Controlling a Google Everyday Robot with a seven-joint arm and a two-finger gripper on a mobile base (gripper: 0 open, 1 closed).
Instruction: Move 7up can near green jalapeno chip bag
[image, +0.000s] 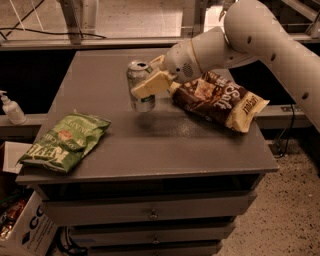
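Observation:
I should use my gripper to set the 7up can down on the grey table (126, 133), next to the back corner of the green jalapeno chip bag.
The 7up can (139, 86) is a small silver-and-pale-green can, held upright a little above the grey table (160, 145) near its middle. My gripper (147, 82) comes in from the right on the white arm and is shut on the can, with one cream finger (152, 84) across its front. The green jalapeno chip bag (65, 141) lies flat at the table's front left corner, well to the left and in front of the can.
A brown-and-cream snack bag (220, 99) lies on the right of the table, just behind my arm. A white pump bottle (11, 108) stands on a ledge to the left. Drawers (150, 214) sit under the tabletop. A cardboard box (22, 235) stands on the floor at lower left.

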